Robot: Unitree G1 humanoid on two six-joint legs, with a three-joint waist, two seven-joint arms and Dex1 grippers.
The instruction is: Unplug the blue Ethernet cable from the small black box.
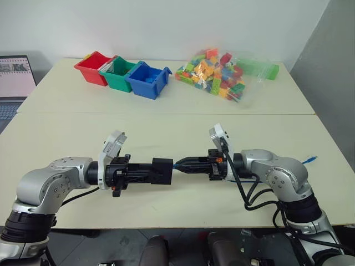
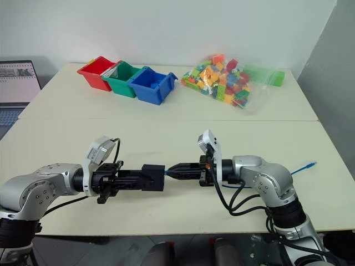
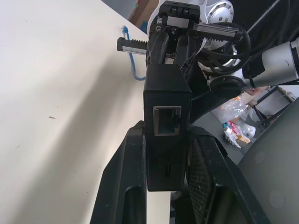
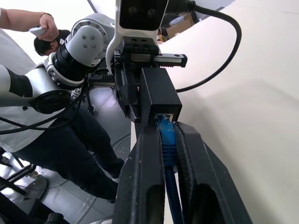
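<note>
The small black box, now hanging above the table's front part, will be let go by my left gripper just on the near side of the table seam [image 1: 112,133], facing the green bin.
The small black box [image 1: 163,167] hangs above the table's front part, with my left gripper [image 1: 160,172] shut on its sides. In the left wrist view the box [image 3: 166,100] shows an empty port between the fingers [image 3: 126,168]. Opposite it, my right gripper [image 1: 179,165] is shut on the plug of the blue Ethernet cable [image 4: 167,136]. That plug sits in the port on the box's [image 4: 158,91] other side. The cable's free end [image 1: 309,160] lies on the table at the right.
Red [image 1: 92,67], green [image 1: 119,73] and blue [image 1: 148,79] bins stand at the back left. A clear bag of coloured bricks [image 1: 219,75] lies at the back. A laptop [image 1: 14,77] sits at the far left. A person [image 4: 28,32] stands behind the arms.
</note>
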